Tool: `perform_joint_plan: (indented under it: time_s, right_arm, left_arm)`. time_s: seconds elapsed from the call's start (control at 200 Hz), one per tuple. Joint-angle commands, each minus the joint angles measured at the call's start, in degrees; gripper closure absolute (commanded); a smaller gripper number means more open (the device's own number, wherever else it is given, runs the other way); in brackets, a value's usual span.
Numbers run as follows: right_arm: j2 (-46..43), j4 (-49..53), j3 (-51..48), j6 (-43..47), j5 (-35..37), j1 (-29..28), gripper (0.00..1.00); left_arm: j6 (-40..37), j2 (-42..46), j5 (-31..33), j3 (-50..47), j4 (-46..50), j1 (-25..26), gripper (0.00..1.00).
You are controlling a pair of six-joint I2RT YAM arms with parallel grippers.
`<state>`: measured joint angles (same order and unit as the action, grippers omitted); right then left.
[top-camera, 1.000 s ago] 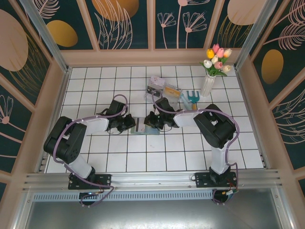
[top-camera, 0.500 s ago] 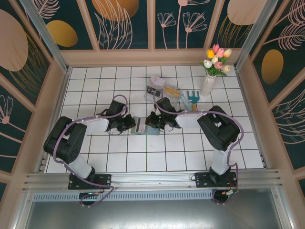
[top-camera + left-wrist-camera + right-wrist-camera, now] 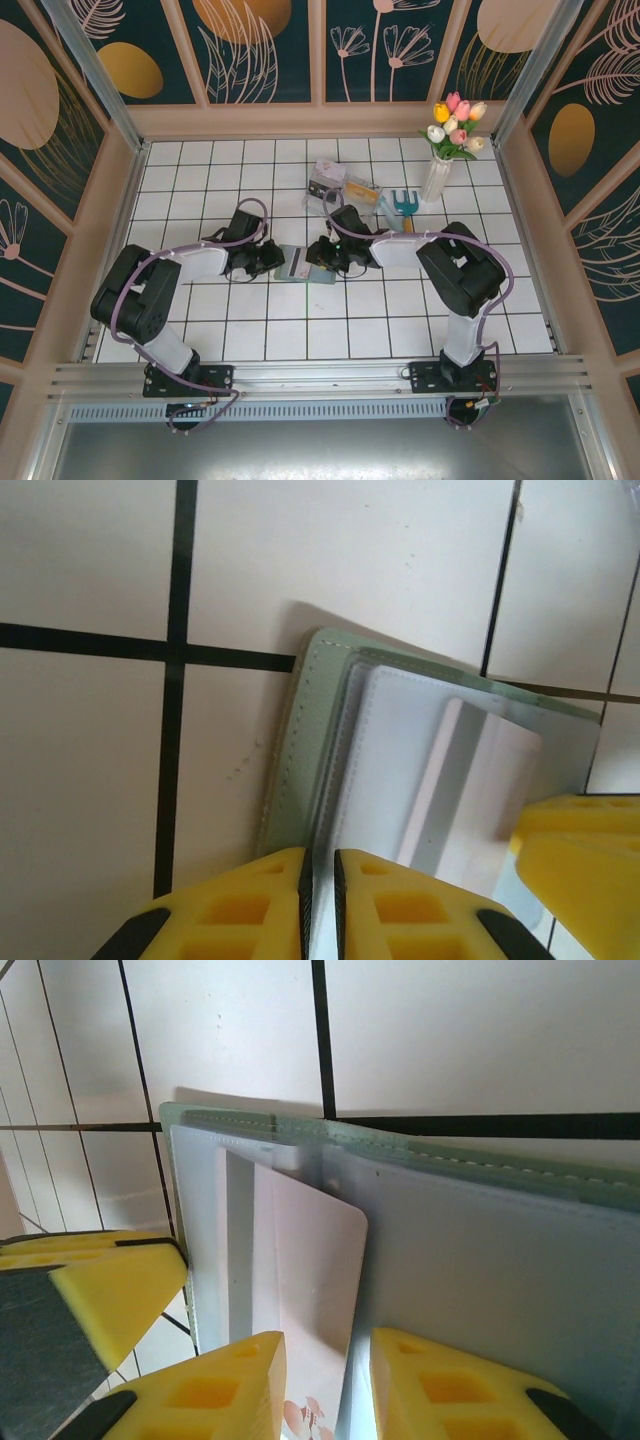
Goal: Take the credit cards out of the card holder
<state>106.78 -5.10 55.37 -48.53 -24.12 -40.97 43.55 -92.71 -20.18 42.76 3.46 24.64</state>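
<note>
The credit card still sits partly in its pocket, so my right gripper needs to close on its protruding edge (image 3: 350,1285) and draw it clear while my left gripper steadies the holder.
The grey-green card holder (image 3: 305,263) lies open on the white tiles between my two grippers. My left gripper (image 3: 270,261) is at its left end, jaws nearly together on a thin inner layer of the card holder (image 3: 300,730), seen at the left gripper (image 3: 320,880). A pale credit card (image 3: 310,1260) sticks partly out of a pocket of the card holder (image 3: 500,1260). My right gripper (image 3: 328,1380) stands open around that card, fingers clear of its faces. In the top view the right gripper (image 3: 321,257) is at the holder's right end. The same credit card (image 3: 480,780) shows from the left wrist.
A clear plastic tray (image 3: 340,186) sits behind the wallet, with a teal garden fork (image 3: 402,206) to its right. A vase of tulips (image 3: 441,165) stands at the back right. Wooden walls ring the tiled floor.
The right gripper's jaws have spread apart from the card. The card holder now lies flatter on the tiles. The left gripper has stayed at the holder's left end.
</note>
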Motion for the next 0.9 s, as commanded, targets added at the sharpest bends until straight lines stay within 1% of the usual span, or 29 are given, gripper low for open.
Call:
perform_joint_plan:
  time_s: [0.0, 0.155, 0.335, 0.495, 0.616, 0.681, 0.761, 0.891]
  right_arm:
    - [2.1, 0.1, 0.6, -0.3, -1.3, -0.2, 0.69]
    - [2.8, -1.2, 0.5, -0.6, -2.3, -0.3, 0.7]
    - [3.5, -2.2, 0.6, -0.7, -3.0, -0.2, 0.73]
    - [3.8, -3.2, 0.1, -1.3, -3.1, -0.1, 0.75]
    - [3.7, -4.6, -0.5, -2.2, -3.4, 0.1, 0.79]
    - [3.3, -4.7, -0.7, -2.4, -3.1, 0.4, 0.84]
    - [2.2, -3.7, -1.1, -2.5, -1.9, 0.7, 0.87]
    - [0.2, 0.1, -2.1, -1.7, 0.9, 1.5, 0.88]
  left_arm:
    - [-0.8, 2.8, -1.0, 2.0, 2.2, 0.3, 0.83]
    - [-0.6, 2.4, -1.2, 3.2, 2.3, 1.8, 0.84]
    - [-0.7, -0.9, -0.9, 3.7, 1.7, 3.0, 0.86]
    - [-0.5, -3.0, 2.7, 3.2, 3.2, 3.2, 0.85]
    - [-0.5, -4.0, 2.7, 2.4, 3.3, 3.3, 0.85]
    - [-0.3, -4.1, 3.1, 2.0, 3.1, 3.3, 0.84]
    - [-0.1, -4.1, 4.0, 1.5, 3.4, 3.3, 0.84]
    - [0.1, -4.0, 5.4, 0.9, 3.9, 3.3, 0.84]
